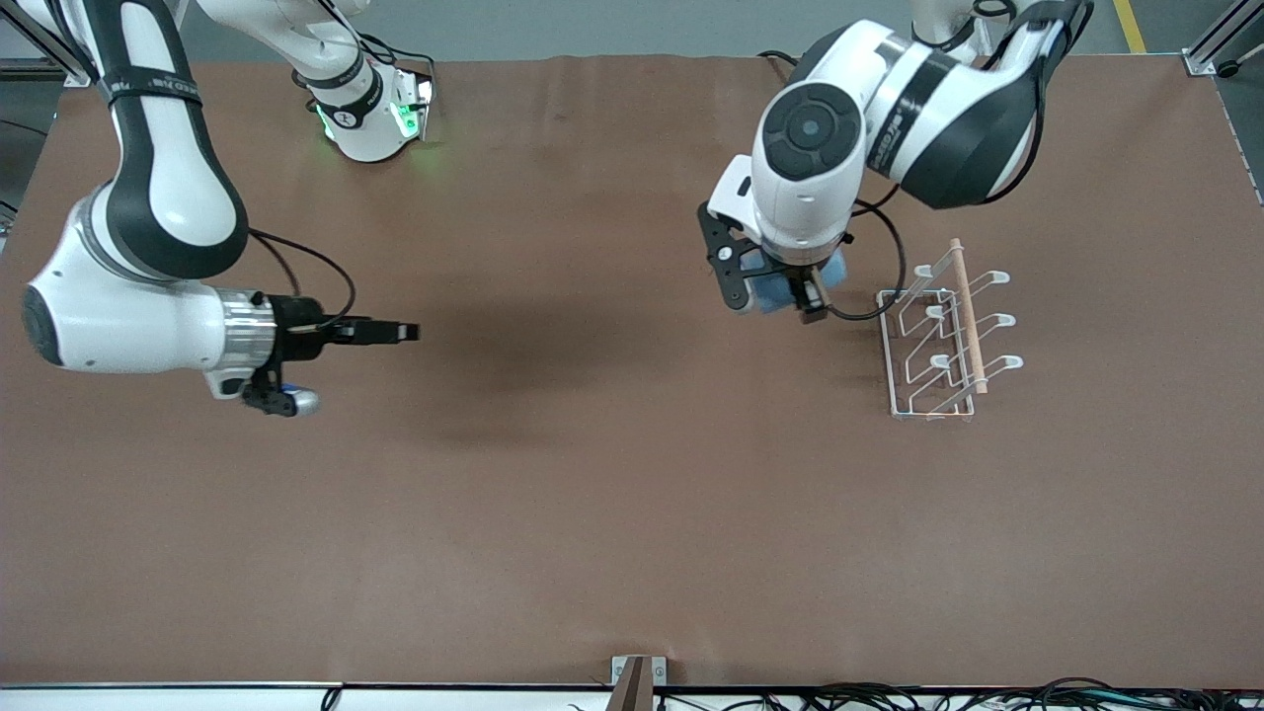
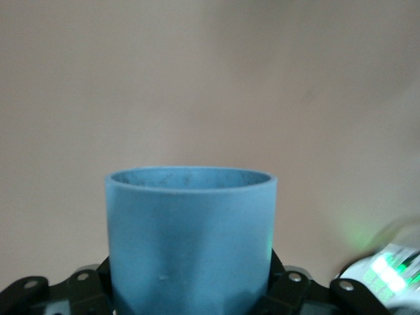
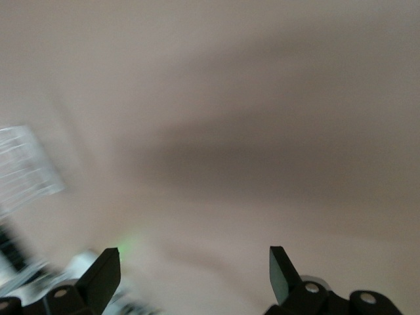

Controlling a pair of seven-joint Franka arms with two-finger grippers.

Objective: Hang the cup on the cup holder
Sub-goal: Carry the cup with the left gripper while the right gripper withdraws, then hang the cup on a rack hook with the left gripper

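I need to release the light-blue cup with my left gripper on the cup holder's peg [image 1: 929, 381] nearest the front camera, facing my right gripper.
My left gripper [image 1: 787, 294] is shut on the light-blue cup [image 1: 762, 292], held above the table beside the cup holder [image 1: 968, 318] on the side toward the right arm's end. In the left wrist view the cup [image 2: 190, 236] fills the space between the black fingers [image 2: 283, 283], its open rim pointing away from the camera. The holder is a white wire rack with looped prongs and a wooden rod on top; nothing hangs on it. My right gripper [image 1: 403, 332] waits open and empty over bare table near the right arm's end; its fingertips [image 3: 105, 272] stand wide apart.
The brown table top [image 1: 592, 494] stretches wide between the two arms. The right arm's base [image 1: 375, 123] glows green at the table's robot edge. A small bracket [image 1: 638, 675] and cables [image 1: 889, 696] lie along the edge nearest the front camera.
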